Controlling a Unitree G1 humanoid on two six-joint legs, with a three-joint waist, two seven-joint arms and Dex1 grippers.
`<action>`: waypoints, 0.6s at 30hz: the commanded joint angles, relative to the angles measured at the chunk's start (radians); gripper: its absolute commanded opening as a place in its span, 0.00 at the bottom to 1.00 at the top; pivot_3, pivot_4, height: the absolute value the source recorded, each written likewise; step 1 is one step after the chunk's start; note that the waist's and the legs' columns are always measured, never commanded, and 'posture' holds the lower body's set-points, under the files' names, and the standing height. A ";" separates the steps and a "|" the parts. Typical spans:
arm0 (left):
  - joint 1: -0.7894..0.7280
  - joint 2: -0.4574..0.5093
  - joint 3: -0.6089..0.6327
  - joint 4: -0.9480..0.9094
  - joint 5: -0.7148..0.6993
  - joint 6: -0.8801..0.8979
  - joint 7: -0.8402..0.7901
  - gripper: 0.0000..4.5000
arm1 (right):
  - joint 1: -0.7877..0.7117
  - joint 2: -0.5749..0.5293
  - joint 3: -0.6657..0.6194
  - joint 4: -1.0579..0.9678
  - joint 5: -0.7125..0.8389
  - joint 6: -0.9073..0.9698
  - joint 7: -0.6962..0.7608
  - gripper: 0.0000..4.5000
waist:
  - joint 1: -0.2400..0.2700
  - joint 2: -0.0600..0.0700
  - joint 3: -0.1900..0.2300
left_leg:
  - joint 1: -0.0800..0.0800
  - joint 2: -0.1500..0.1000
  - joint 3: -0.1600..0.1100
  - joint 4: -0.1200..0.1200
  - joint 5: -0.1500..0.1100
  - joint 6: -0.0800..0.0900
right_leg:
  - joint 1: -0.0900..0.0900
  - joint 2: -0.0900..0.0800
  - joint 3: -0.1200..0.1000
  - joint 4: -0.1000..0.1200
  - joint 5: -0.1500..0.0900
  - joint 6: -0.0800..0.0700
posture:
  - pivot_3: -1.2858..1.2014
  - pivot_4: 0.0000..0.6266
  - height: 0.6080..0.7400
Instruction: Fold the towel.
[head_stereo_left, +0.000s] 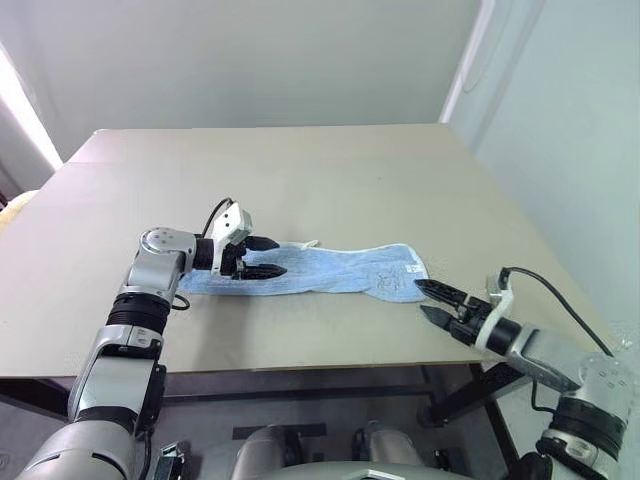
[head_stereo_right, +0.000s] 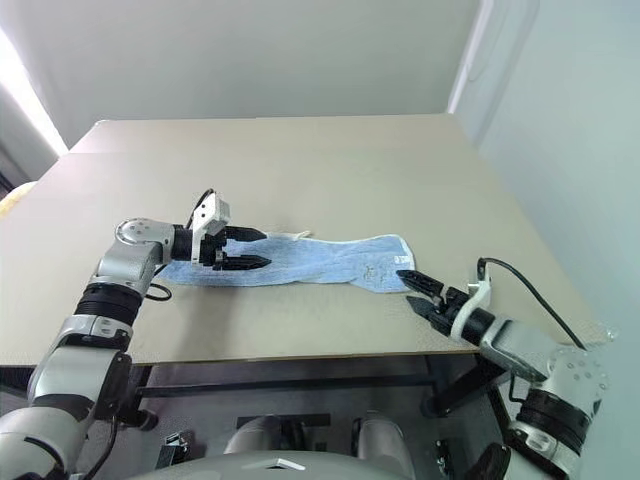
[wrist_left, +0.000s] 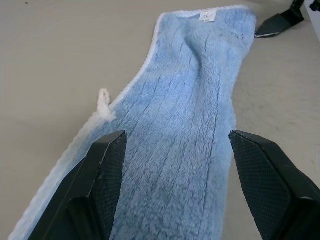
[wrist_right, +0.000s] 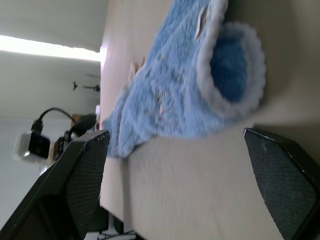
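Observation:
The towel's end with the label is curling into a roll. Next, I grip that end's white edge (wrist_right: 245, 104) with my right gripper and pull the towel straight before I fold it over.
The light blue towel (head_stereo_left: 330, 268) lies on the table as a long narrow strip running left to right, with a white loop (wrist_left: 103, 102) on its far edge and a white label (wrist_left: 207, 16) near its right end. That right end curls up into a small roll (wrist_right: 235, 70). My left gripper (head_stereo_left: 264, 256) hovers open over the towel's left part, pointing right, with nothing between its fingers. My right gripper (head_stereo_left: 432, 302) stands open just off the towel's right end, near the table's front edge, holding nothing.
The beige table (head_stereo_left: 300, 170) stretches far behind the towel. Its front edge (head_stereo_left: 300, 368) runs close below both grippers, and its right edge (head_stereo_left: 540, 240) is near my right arm. A white wall stands behind.

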 joint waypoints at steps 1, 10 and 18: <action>-0.020 0.011 0.000 -0.024 -0.009 -0.017 0.015 0.77 | -0.043 -0.015 0.035 0.067 -0.090 -0.093 -0.038 1.00 | -0.006 0.000 0.000 | 0.002 0.000 0.000 0.000 0.000 0.000 | 0.002 0.000 0.000 -0.001 0.001 0.000 | 0.52 0.00 0.96; -0.028 0.021 0.013 0.010 -0.018 -0.012 0.042 0.77 | -0.188 0.004 0.106 0.124 -0.129 -0.159 0.004 1.00 | 0.016 -0.001 0.001 | 0.021 -0.005 0.025 -0.031 0.004 -0.007 | 0.026 -0.005 0.009 0.033 -0.059 -0.003 | 0.52 0.00 0.96; -0.029 0.028 0.026 0.032 -0.023 -0.015 0.073 0.77 | -0.257 0.042 0.158 0.142 -0.211 -0.236 0.001 0.85 | 0.011 0.008 0.003 | 0.012 -0.008 -0.015 -0.017 0.016 -0.004 | 0.032 -0.010 -0.031 0.014 -0.033 -0.002 | 0.52 0.00 0.96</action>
